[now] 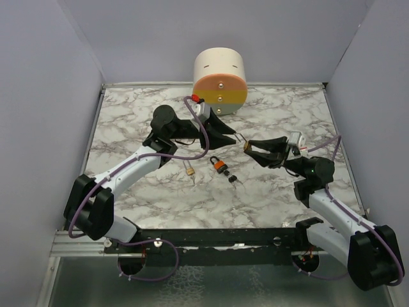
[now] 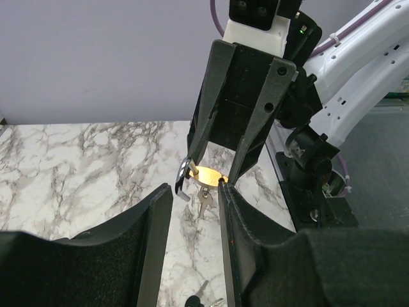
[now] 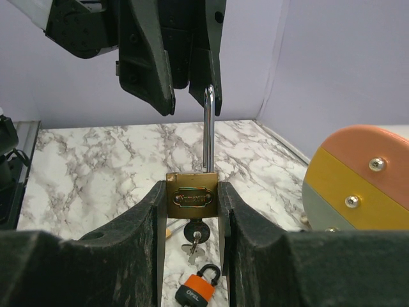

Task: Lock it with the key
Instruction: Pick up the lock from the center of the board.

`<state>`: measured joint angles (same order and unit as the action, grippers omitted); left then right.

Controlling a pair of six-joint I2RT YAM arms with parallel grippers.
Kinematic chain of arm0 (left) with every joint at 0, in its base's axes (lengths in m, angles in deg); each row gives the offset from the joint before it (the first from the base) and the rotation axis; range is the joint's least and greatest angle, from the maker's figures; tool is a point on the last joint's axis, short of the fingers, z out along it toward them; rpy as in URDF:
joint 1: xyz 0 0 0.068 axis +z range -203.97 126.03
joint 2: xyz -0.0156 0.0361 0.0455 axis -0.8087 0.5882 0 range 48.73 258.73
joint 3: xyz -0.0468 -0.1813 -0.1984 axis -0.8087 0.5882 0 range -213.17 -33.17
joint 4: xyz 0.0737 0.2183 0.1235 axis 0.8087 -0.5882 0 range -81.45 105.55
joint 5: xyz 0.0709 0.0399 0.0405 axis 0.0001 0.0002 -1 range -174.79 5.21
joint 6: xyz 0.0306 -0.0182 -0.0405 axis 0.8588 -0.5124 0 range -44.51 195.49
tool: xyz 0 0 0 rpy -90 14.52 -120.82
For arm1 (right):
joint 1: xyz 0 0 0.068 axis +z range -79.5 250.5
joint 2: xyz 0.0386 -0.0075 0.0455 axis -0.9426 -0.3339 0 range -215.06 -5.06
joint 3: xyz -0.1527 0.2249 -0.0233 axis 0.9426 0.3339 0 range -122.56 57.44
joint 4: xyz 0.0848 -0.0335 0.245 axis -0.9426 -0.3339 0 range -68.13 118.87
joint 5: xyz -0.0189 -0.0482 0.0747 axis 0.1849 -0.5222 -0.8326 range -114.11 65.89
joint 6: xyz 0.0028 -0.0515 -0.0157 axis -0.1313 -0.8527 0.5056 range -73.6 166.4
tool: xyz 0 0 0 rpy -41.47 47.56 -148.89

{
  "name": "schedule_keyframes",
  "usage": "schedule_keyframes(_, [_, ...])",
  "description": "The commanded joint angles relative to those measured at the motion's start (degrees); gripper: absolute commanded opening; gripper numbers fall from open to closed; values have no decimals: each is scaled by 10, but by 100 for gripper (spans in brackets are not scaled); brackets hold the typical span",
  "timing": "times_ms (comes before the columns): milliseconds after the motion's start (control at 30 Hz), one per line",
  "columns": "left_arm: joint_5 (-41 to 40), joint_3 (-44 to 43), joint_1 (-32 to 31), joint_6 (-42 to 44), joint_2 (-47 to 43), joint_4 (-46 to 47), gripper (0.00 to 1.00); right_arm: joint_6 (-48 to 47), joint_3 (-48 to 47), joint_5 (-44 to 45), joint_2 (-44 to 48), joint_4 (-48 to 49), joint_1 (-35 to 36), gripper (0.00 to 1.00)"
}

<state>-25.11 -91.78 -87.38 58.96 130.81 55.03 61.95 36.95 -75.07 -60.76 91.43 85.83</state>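
Note:
The brass padlock's shackle stands crosswise to its body, so my left gripper should hold the shackle while my right gripper takes the body by its broad sides (image 3: 192,197).
My right gripper (image 3: 192,189) is shut on the body of a brass padlock (image 3: 192,197) and holds it above the table. Its silvery shackle (image 3: 208,128) stands swung open. A black-headed key (image 3: 195,229) sits in the padlock's keyhole, with a silvery key dangling from it. My left gripper (image 2: 195,192) is open and empty, its fingertips right at the padlock (image 2: 208,175) and shackle (image 2: 184,180). In the top view both grippers (image 1: 236,136) (image 1: 248,146) meet mid-table. A second black-headed key bunch (image 1: 232,179) lies on the table below them.
An orange and black padlock (image 1: 218,165) lies on the marble table (image 1: 128,121), also in the right wrist view (image 3: 197,291). A small brass padlock (image 1: 190,169) lies further left. A round tub with a peach, yellow and grey face (image 1: 220,77) stands at the back.

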Motion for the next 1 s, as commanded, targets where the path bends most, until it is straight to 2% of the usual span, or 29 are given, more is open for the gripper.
schedule_keyframes(0, [2,-17,-8,-7,5,25,37,-14,-3,24,3,-4,6,1])
schedule_keyframes(333, [-5,-26,-12,-17,26,30,24,-17,-5,27,4,-10,10,1])
schedule_keyframes(400, [-6,-27,-13,-17,27,31,19,-18,-5,27,4,-12,11,1])
schedule_keyframes(500, [-10,-29,-15,-20,27,33,6,-22,-7,29,2,-19,13,1])
schedule_keyframes(733, [-15,-24,-16,-14,14,36,5,-31,-23,35,-8,-55,14,2])
schedule_keyframes(833, [-6,-25,-14,-3,8,35,4,-32,-37,27,-16,-78,14,21])
schedule_keyframes(967, [9,-29,-11,9,7,27,4,-31,-45,23,-15,-99,14,37])
